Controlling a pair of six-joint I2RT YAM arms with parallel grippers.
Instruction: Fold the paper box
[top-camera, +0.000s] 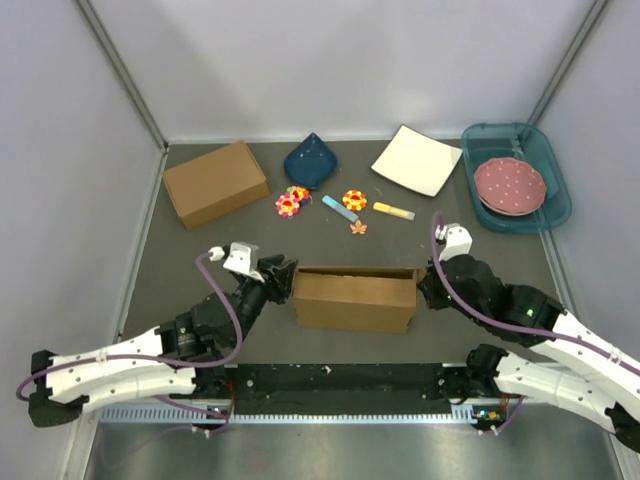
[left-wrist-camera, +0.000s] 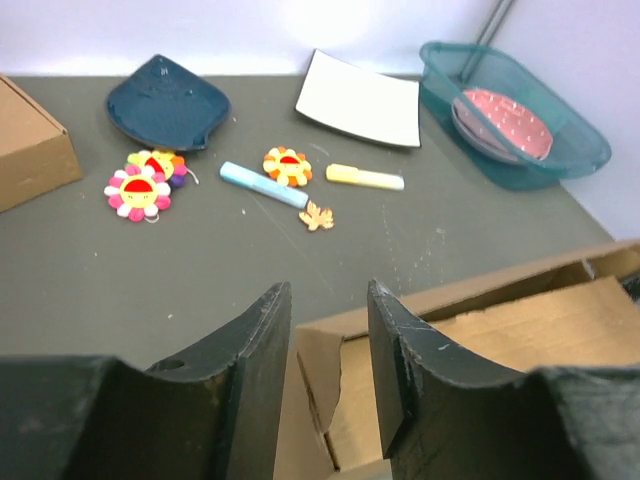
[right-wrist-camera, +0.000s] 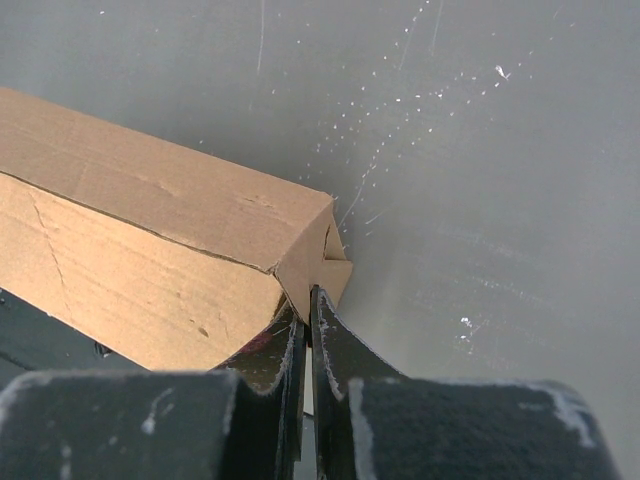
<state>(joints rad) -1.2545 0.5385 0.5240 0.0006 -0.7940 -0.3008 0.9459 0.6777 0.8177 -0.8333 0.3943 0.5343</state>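
Next, I leave the end flap with my left gripper and pull the box's front side open by its top edge (top-camera: 345, 277), because that front side leans close to the box's back side.
The paper box (top-camera: 355, 300) stands near the middle front of the table, shallow and brown, with its walls up and its top mostly covered by a cardboard flap, leaving a gap along the back. My left gripper (top-camera: 283, 275) is open at the box's left end. In the left wrist view its fingers (left-wrist-camera: 328, 290) stand on either side of the left end flap of the box (left-wrist-camera: 520, 320) without closing on it. My right gripper (top-camera: 428, 285) is at the box's right end. In the right wrist view it (right-wrist-camera: 305, 300) is shut on the thin end flap at the corner of the box (right-wrist-camera: 150, 220).
A deeper brown box (top-camera: 215, 183) sits at the back left. Behind the paper box lie a dark blue dish (top-camera: 310, 160), flower toys (top-camera: 290, 203), a blue stick (top-camera: 339, 208) and a yellow stick (top-camera: 393, 211). A white plate (top-camera: 417, 160) is at the back. A teal tray (top-camera: 553, 170) holding a pink plate (top-camera: 510, 185) is at the back right.
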